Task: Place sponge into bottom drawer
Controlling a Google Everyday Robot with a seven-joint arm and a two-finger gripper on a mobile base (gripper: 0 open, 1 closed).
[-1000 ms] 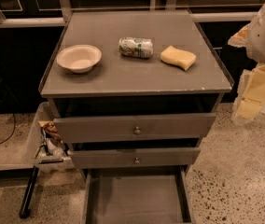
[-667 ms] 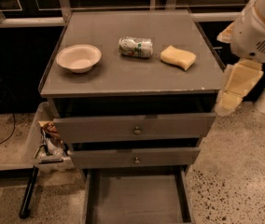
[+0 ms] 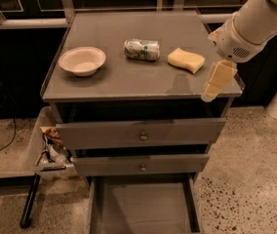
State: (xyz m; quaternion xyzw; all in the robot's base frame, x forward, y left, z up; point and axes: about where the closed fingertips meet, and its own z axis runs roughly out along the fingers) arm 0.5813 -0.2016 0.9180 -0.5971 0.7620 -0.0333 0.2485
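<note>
The end (image 3: 198,60) of the pale yellow sponge that is farther from the silver can will be gripped by my gripper.
The pale yellow sponge (image 3: 186,60) lies on the grey cabinet top (image 3: 114,79), right of centre. My gripper (image 3: 215,83) hangs from the white arm over the top's right front corner, just right of and in front of the sponge, not touching it. The bottom drawer (image 3: 143,209) is pulled out at the foot of the cabinet and its grey floor shows nothing in it.
An intact silver can (image 3: 142,49) lies left of the sponge and a pale bowl (image 3: 82,61) stands at the left of the top. Two closed drawer fronts with small knobs (image 3: 143,136) sit above the open drawer. A bin with rubbish (image 3: 50,147) stands left of the cabinet.
My arm and gripper have moved left from beside the cabinet to over its right front corner, closer to the sponge. The sponge, can and bowl have not moved.
</note>
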